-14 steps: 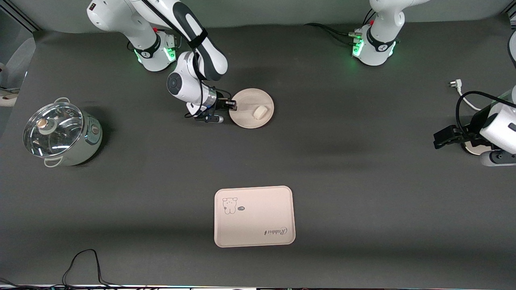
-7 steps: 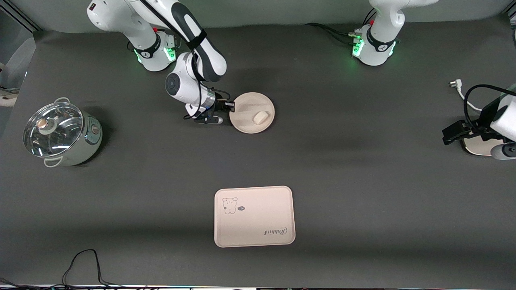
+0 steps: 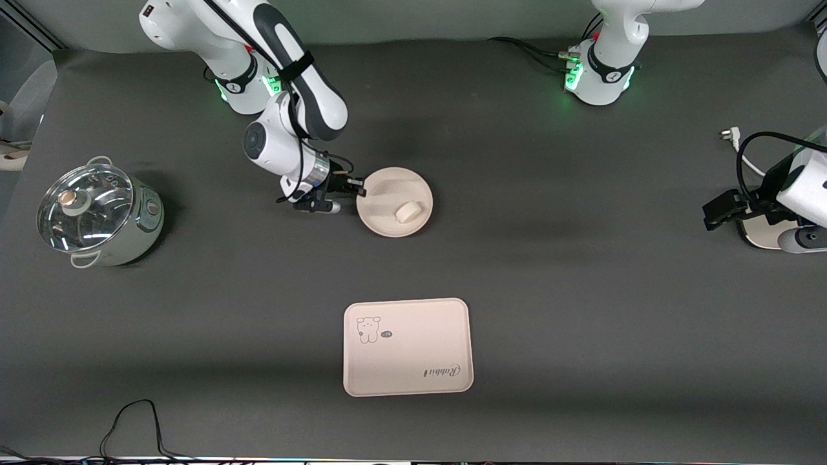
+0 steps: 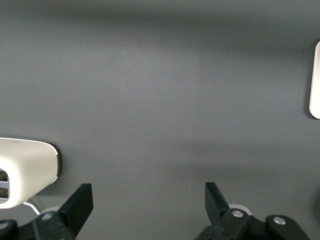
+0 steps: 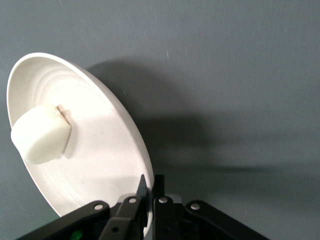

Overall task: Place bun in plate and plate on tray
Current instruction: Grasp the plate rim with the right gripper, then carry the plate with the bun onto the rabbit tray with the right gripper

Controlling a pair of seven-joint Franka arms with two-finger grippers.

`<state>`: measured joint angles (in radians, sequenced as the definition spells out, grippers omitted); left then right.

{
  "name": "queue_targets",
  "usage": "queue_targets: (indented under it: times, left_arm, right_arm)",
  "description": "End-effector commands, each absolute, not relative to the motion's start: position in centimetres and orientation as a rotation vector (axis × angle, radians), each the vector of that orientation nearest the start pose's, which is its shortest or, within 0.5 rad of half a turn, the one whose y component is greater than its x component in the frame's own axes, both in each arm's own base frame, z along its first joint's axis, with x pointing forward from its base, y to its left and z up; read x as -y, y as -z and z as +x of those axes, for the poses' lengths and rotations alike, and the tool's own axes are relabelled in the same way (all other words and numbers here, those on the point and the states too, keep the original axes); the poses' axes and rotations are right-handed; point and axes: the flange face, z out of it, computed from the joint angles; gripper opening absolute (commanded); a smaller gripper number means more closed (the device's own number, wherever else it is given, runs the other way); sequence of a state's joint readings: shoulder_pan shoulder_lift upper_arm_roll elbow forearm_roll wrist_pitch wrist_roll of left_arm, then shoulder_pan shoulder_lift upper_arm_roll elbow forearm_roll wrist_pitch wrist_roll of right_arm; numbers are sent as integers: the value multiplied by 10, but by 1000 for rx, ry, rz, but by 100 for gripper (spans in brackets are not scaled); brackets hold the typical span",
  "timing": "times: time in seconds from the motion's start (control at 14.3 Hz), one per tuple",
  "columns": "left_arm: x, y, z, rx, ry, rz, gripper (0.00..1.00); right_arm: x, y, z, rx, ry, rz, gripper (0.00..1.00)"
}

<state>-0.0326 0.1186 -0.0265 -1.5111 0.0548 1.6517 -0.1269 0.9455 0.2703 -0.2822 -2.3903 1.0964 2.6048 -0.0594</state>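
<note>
The round cream plate, bun still inside, will be let go by my right gripper in the middle of the cream tray (image 3: 402, 346).
My right gripper (image 3: 356, 188) is shut on the rim of the round cream plate (image 3: 387, 200) and holds it lifted above the table. The off-white bun (image 3: 409, 211) lies in the plate. In the right wrist view the plate (image 5: 107, 165) is tilted, its rim pinched between the fingers (image 5: 143, 192), with the bun (image 5: 41, 134) resting in it. The cream tray (image 3: 407, 345) with the animal drawing and "Rabbit" script lies flat, nearer to the front camera. My left gripper (image 3: 711, 213) is open and empty over the table at the left arm's end; it also shows in the left wrist view (image 4: 149, 200).
A pot with a glass lid (image 3: 97, 215) stands at the right arm's end. A white device (image 3: 765, 236) with a cord and plug (image 3: 729, 134) lies under the left wrist; it shows in the left wrist view (image 4: 25, 172). A black cable (image 3: 132, 426) lies by the front edge.
My right gripper has lifted the plate with the bun and carried it toward the front camera. The left gripper has drawn back a little toward the table's end.
</note>
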Motion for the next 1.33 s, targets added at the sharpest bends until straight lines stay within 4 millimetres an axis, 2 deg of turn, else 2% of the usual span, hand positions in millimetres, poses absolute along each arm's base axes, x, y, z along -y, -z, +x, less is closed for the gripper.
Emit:
queue_targets:
  times: [0.0, 0.14, 0.21, 0.35, 0.49, 0.63, 0.77, 0.84, 0.91, 0.98, 1.12, 1.26]
  left_arm:
    - [39, -595, 587, 80, 29, -3110, 100]
    - [40, -602, 593, 75, 67, -3126, 100]
    - [38, -596, 593, 93, 25, -3154, 100]
    - [38, -592, 593, 107, 18, -3148, 100]
    - [35, -594, 594, 121, 28, -3144, 100]
    - [32, -599, 592, 131, 37, -3148, 100]
    - [33, -599, 591, 128, 28, -3145, 100]
    - [33, -598, 591, 126, 26, -3145, 100]
    - [35, -600, 592, 124, 49, -3148, 100]
    - [37, -601, 593, 119, 59, -3152, 100]
    - [41, -602, 594, 107, 88, -3152, 100]
    - [41, -602, 593, 97, 77, -3147, 100]
  right_arm:
    - [-282, -235, 433, -333, -221, -2664, 0]
    - [-286, -269, 467, -306, -269, -2701, 0]
    - [-289, -294, 489, -295, -277, -2731, 0]
    - [-295, -327, 530, -267, -287, -2761, 0]
    - [-291, -343, 571, -297, -251, -2759, 0]
    - [-297, -337, 611, -326, -202, -2771, 0]
    - [-289, -325, 661, -386, -221, -2713, 0]
    - [-289, -320, 678, -389, -225, -2691, 0]
    - [-278, -307, 694, -418, -225, -2680, 0]
    - [-271, -289, 703, -441, -225, -2678, 0]
    - [-290, -257, 711, -419, -218, -2685, 0]
    - [-299, -221, 720, -510, -141, -2688, 0]
